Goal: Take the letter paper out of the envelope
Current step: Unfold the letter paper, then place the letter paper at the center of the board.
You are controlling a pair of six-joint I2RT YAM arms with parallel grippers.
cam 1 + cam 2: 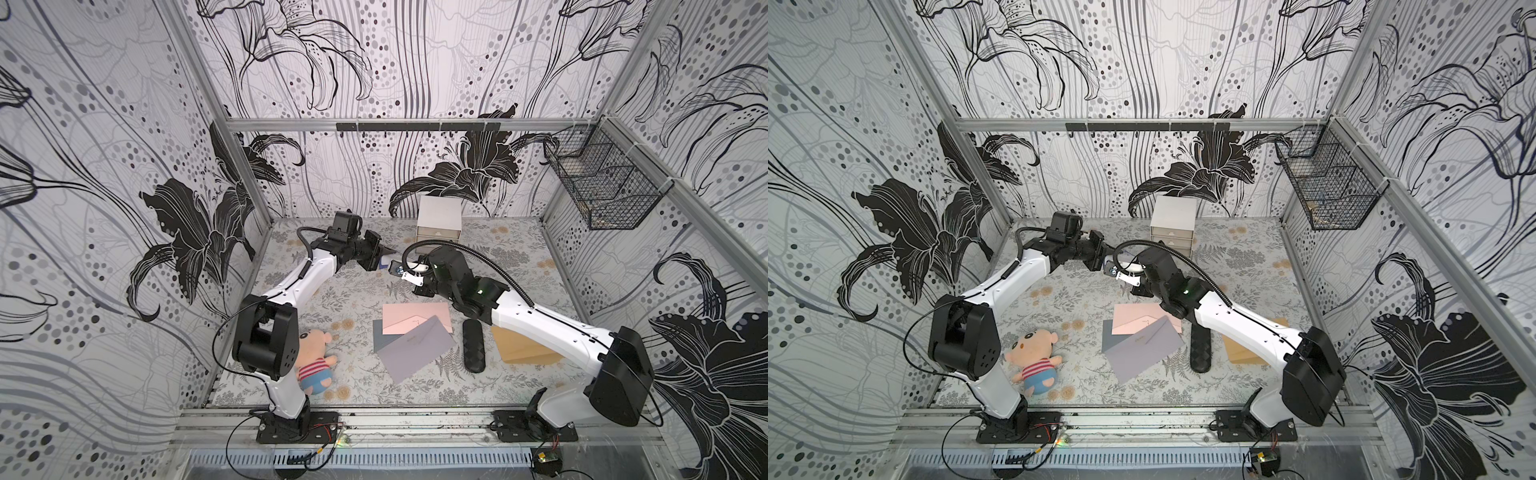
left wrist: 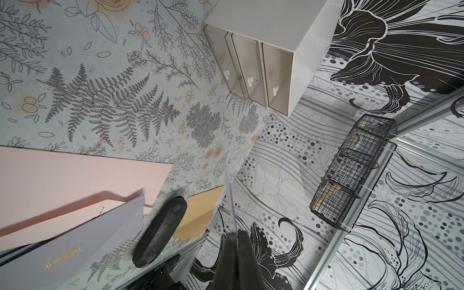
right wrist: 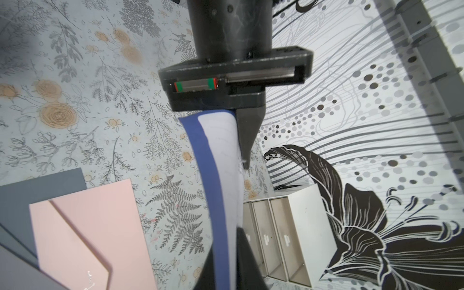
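Next, my left gripper lets go of the letter paper flat on the bare table [image 1: 313,291] behind the head of the plush doll.
Both grippers meet in the air over the back middle of the table. The white letter paper [image 3: 223,150] with a blue border stands edge-on. My right gripper [image 3: 226,241] is shut on the envelope, with a dark finger pressed on each side. My left gripper [image 2: 236,232] faces it and is shut on a thin sheet edge, the letter paper [image 2: 229,195]. One left finger [image 3: 247,135] shows beside the paper; its partner is hidden behind the sheet. In both top views the blue-bordered letter paper [image 1: 383,262] is a small patch between the left gripper [image 1: 388,252] and the right gripper [image 1: 394,270].
Below the grippers lie a pink envelope [image 1: 415,318], a grey envelope [image 1: 415,347], a black case [image 1: 473,345] and a brown envelope [image 1: 523,349]. A plush doll [image 1: 316,357] lies by the left arm's base. A white drawer box [image 1: 439,220] stands at the back. A wire basket [image 1: 598,183] hangs on the right wall.
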